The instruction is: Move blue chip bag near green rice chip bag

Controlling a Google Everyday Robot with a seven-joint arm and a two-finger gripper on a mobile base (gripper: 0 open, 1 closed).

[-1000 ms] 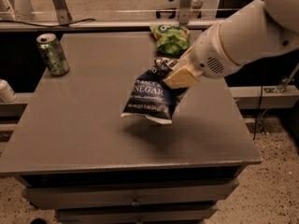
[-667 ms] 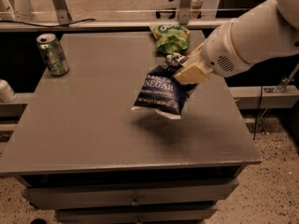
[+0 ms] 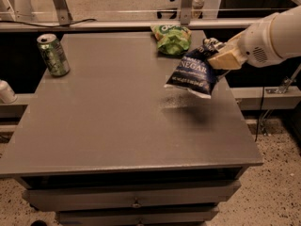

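Observation:
My gripper will let go of the blue chip bag between the green rice chip bag and the arm-side edge point(image 3: 201, 52) of the table.
The blue chip bag point(image 3: 194, 72) hangs in the air above the right side of the grey table point(image 3: 117, 112), tilted, with white lettering facing me. My gripper point(image 3: 220, 55) is shut on the bag's upper right end and holds it off the surface; the white arm reaches in from the right. The green rice chip bag point(image 3: 172, 38) lies on the table near its far edge, just up and left of the blue bag, with a small gap between them.
A green soda can point(image 3: 53, 54) stands upright at the table's far left. A white object point(image 3: 5, 91) sits off the table's left edge. Metal rails run behind the table. A drawer front lies below the tabletop.
The arm has carried the blue chip bag to the right and toward the far edge, closer to the green rice chip bag. The bag stays held in the air.

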